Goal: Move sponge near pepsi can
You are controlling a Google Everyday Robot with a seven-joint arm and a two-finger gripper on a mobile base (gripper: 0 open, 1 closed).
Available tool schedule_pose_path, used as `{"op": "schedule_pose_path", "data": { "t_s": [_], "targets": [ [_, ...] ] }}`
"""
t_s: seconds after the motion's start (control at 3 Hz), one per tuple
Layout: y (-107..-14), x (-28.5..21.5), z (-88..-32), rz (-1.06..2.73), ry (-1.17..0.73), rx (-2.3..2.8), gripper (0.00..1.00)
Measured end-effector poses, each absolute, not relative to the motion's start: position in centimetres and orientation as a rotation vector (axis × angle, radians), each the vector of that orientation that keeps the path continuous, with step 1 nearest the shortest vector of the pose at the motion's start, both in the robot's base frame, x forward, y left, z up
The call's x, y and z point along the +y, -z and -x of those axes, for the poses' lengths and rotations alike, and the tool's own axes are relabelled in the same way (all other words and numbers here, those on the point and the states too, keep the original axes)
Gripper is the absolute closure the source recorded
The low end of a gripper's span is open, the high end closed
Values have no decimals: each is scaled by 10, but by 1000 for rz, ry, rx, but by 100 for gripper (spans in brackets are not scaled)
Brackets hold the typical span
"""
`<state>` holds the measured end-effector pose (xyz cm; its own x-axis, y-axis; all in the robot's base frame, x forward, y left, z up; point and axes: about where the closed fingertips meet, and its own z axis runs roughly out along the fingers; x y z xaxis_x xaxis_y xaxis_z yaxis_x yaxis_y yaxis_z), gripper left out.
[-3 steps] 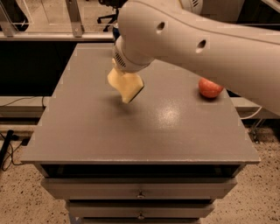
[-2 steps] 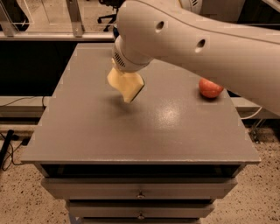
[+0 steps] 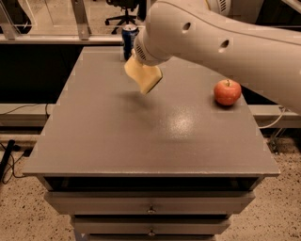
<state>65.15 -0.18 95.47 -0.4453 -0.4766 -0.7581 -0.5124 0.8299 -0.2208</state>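
Note:
My gripper has the sponge. It will release the sponge on the grey table [image 3: 148,62] beside the pepsi can, on the side of the red apple.
The pale yellow sponge [image 3: 144,76] hangs tilted in the air above the far middle of the grey table [image 3: 141,141], with its shadow on the tabletop just below it. My gripper [image 3: 139,62] is at the end of the big white arm and is shut on the sponge's top; the fingers are mostly hidden behind the sponge and wrist. The dark blue pepsi can [image 3: 129,40] stands upright at the table's far edge, just behind and left of the sponge, partly covered by the arm.
A red apple [image 3: 227,92] sits on the right side of the table. The white arm [image 3: 225,47] spans the far right corner. Drawers [image 3: 150,207] run below the front edge. An office chair [image 3: 123,14] stands on the floor behind the table.
The gripper has carried the sponge away from me towards the table's far edge. The pepsi can, hidden behind the arm before, now shows beside it.

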Motion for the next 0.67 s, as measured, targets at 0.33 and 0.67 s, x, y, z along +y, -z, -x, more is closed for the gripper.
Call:
{"op": "schedule_pose_path", "data": {
  "t_s": [0.33,0.67],
  "targets": [
    [-971,-21,-722,651,-73,2060,100],
    [-965,-21,-768,634,-123,2077,100]
  ]
}}
